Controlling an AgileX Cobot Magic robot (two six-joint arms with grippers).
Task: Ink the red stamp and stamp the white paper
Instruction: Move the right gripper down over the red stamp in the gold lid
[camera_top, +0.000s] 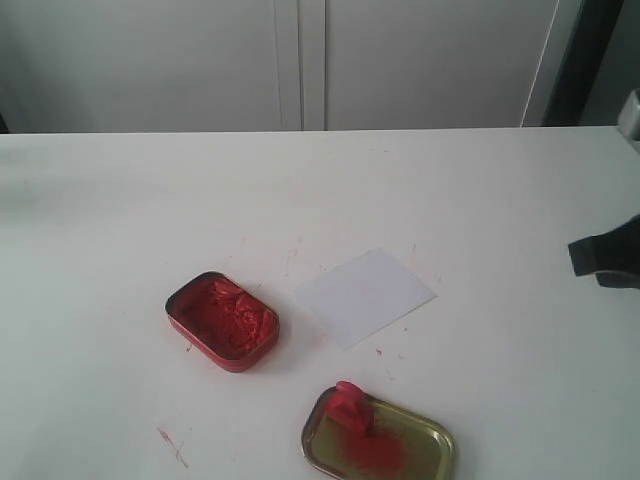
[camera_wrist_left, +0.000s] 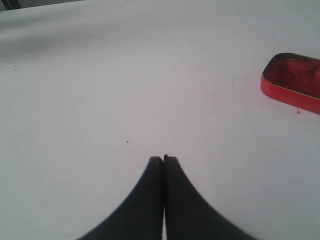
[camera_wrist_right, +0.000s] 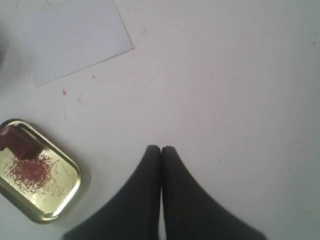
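The right gripper needs to close on the red stamp's middle (camera_top: 349, 403) (camera_wrist_right: 17, 143), where the stamp lies next to the red smear on the gold tin lid.
The tiny red stamp (camera_top: 351, 405) rests on the far left end of the gold tin lid (camera_top: 420, 438), which carries a red smear; the stamp (camera_wrist_right: 19, 142) and lid (camera_wrist_right: 50, 195) also show in the right wrist view. The white paper (camera_top: 365, 296) lies flat mid-table, plain as far as I can see, and its corner (camera_wrist_right: 80, 37) shows in the right wrist view. My right gripper (camera_wrist_right: 161, 148) is shut and empty over bare table, right of the lid; only a dark piece of that arm (camera_top: 606, 255) shows at the right edge. My left gripper (camera_wrist_left: 163, 158) is shut, empty, over bare table.
An open red tin of red ink paste (camera_top: 222, 321) sits left of the paper, and it appears in the left wrist view as the red tin (camera_wrist_left: 292, 81). Small red marks (camera_top: 172, 444) dot the white table (camera_top: 120, 220). A pale cabinet wall (camera_top: 300, 60) stands behind.
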